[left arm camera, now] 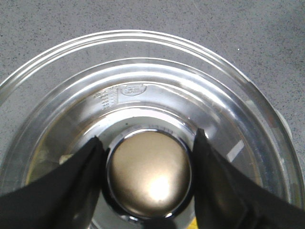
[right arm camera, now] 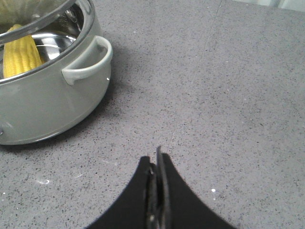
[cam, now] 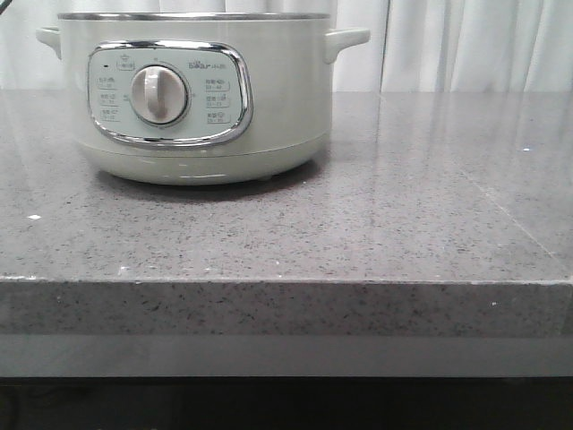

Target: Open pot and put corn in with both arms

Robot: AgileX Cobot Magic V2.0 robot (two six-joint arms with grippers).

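My left hand will release the glass lid, now tilted over the pot's opening, on the steel rim of the pale green-grey pot (cam: 196,11).
The pale green-grey pot (cam: 197,90) stands at the back left of the counter, its dial facing me. In the right wrist view the pot (right arm camera: 47,105) holds the yellow corn (right arm camera: 20,55), which leans against the steel inner wall. The glass lid (right arm camera: 47,14) hangs tilted over the pot's opening. In the left wrist view my left gripper (left arm camera: 148,136) is shut on the lid's round metal knob (left arm camera: 150,171), with the glass lid (left arm camera: 143,71) spread below it. My right gripper (right arm camera: 156,157) is shut and empty above the counter, to the right of the pot. Neither arm shows in the front view.
The grey speckled counter (cam: 403,206) runs to a front edge close to the camera. A white curtain (cam: 466,45) hangs behind it. The pot's right side handle (right arm camera: 90,62) sticks out toward my right gripper.
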